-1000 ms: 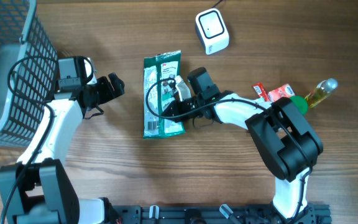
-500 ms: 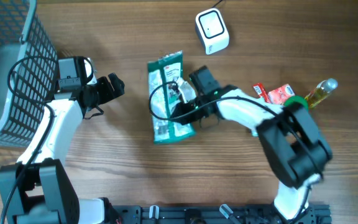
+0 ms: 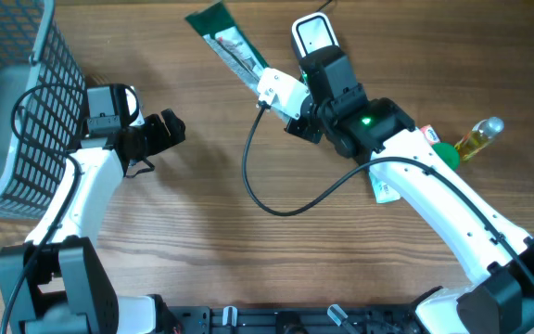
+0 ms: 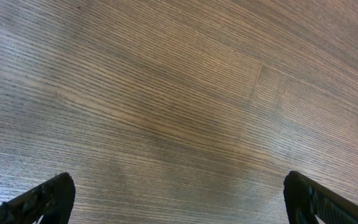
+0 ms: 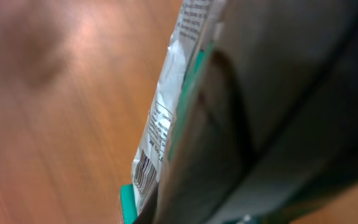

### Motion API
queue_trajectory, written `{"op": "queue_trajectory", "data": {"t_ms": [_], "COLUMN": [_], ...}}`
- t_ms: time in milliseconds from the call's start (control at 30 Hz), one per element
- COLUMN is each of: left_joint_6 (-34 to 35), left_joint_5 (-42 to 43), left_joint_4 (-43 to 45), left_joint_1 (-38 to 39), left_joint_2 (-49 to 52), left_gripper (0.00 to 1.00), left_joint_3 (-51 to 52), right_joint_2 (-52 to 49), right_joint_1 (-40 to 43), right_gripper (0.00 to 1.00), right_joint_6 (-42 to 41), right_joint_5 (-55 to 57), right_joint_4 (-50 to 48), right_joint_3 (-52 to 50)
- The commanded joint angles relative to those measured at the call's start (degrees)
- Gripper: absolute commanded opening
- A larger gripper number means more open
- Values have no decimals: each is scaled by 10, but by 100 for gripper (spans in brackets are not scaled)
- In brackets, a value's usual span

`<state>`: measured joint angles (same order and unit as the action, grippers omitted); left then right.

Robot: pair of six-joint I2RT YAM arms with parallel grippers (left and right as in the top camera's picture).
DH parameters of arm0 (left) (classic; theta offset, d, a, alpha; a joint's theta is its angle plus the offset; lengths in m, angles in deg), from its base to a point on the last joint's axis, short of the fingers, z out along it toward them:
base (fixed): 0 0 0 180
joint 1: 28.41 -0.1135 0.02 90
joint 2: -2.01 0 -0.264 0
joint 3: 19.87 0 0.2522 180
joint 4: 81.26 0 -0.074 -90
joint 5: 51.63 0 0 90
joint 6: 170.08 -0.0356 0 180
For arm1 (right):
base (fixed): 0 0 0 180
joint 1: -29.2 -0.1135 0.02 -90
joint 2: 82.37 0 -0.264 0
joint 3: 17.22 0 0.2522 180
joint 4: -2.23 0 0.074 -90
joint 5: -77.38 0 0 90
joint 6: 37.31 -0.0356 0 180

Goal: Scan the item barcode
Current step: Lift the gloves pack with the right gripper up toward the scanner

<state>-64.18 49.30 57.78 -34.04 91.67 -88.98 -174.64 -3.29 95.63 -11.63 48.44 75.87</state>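
Observation:
My right gripper is going to set the item down on the table (image 3: 363, 136) beside the red packet, toward the barcode scanner.
The item is a green and silver packet (image 3: 225, 39), lifted off the table and tilted, its free end pointing to the back left. My right gripper (image 3: 274, 85) is shut on its near end, just left of the white barcode scanner (image 3: 313, 33), which the wrist partly covers. In the right wrist view the packet (image 5: 166, 118)'s shaded face fills much of the picture, close up, and a barcode (image 5: 143, 171) shows near its lower end. My left gripper (image 3: 170, 130) hovers open over bare wood at the left, fingertips (image 4: 42, 202) wide apart with nothing between them.
A black mesh basket (image 3: 7, 93) fills the far left. A red packet (image 3: 417, 137) and a small oil bottle (image 3: 480, 135) with a silver cap lie at the right, partly under my right arm. A black cable (image 3: 258, 176) loops across the middle.
My right arm has lifted the packet off the middle of the table and swung it up and back toward the scanner. The left arm has not moved.

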Motion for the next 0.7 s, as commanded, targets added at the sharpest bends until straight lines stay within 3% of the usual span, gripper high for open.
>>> {"op": "queue_trajectory", "data": {"t_ms": [0,200,667], "left_joint_6": [-5,-5,-5], "left_joint_5": [-1,-2,-1], "left_joint_4": [0,0,0], "left_joint_1": [-3,-3,-3], "left_joint_2": [-4,-4,-4], "left_gripper": [100,100,100], "left_joint_3": [2,2,2], "right_joint_2": [5,-40,-182], "right_joint_1": [-3,0,57], "right_gripper": [4,4,4], "right_joint_6": [118,182,201], "right_joint_5": [85,156,219], "right_joint_4": [-42,-64,-293], "right_joint_3": [16,75,75]}}
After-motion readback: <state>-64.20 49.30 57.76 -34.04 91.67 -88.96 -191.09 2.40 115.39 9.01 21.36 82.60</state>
